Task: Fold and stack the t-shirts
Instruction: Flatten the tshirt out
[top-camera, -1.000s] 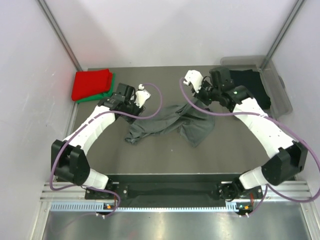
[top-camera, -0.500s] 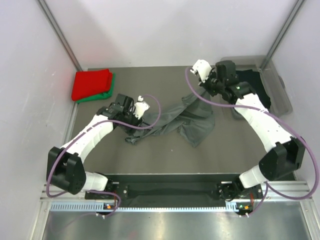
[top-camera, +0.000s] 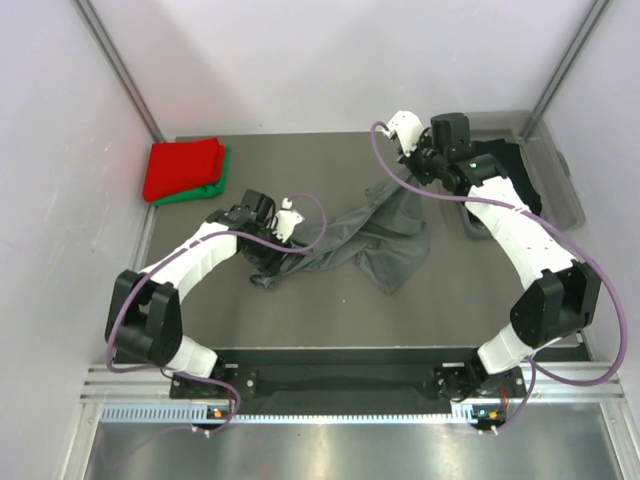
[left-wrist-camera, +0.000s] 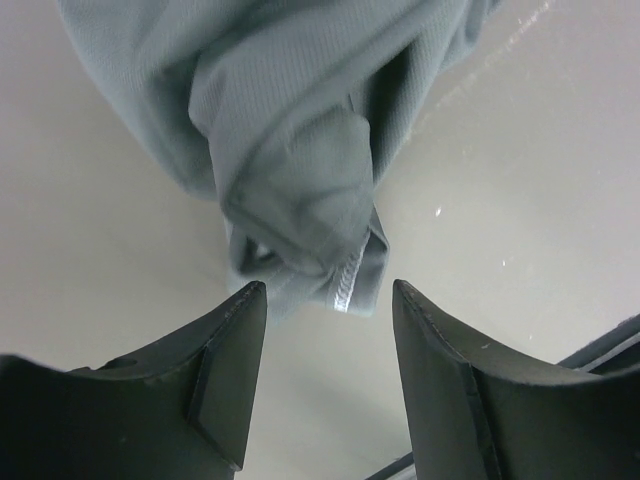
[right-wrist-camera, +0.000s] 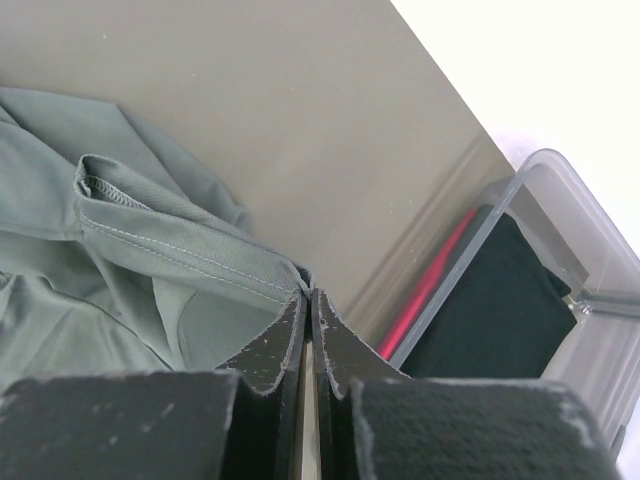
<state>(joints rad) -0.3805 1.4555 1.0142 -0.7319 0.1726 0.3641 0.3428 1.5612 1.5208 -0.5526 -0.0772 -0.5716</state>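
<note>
My left gripper needs to pinch the raised fold there (left-wrist-camera: 307, 232) before stretching the dark grey t-shirt wide, as its near end lies bunched ahead of that open gripper.
A dark grey t-shirt (top-camera: 375, 235) lies crumpled and drawn out across the middle of the table. My right gripper (top-camera: 414, 166) is shut on its stitched hem (right-wrist-camera: 190, 255) at the far right end, jaws (right-wrist-camera: 308, 293) pressed together on the cloth. My left gripper (top-camera: 262, 258) stands open just above the shirt's near left end, whose bunched corner (left-wrist-camera: 300, 240) sits right ahead of the fingertips (left-wrist-camera: 250, 295), not between them. A red t-shirt (top-camera: 183, 168) lies folded on a green t-shirt (top-camera: 216, 186) at the far left. A black t-shirt (top-camera: 510, 175) lies in the tub.
The clear plastic tub (top-camera: 555, 180) stands at the far right corner, close to my right gripper; its wall (right-wrist-camera: 560, 210) shows in the right wrist view with the black cloth (right-wrist-camera: 495, 310) inside. White walls enclose the table on three sides.
My right gripper has carried the hem back and to the right, drawing the grey shirt out. My left gripper has come nearer and down over the shirt's left end, opening slightly.
</note>
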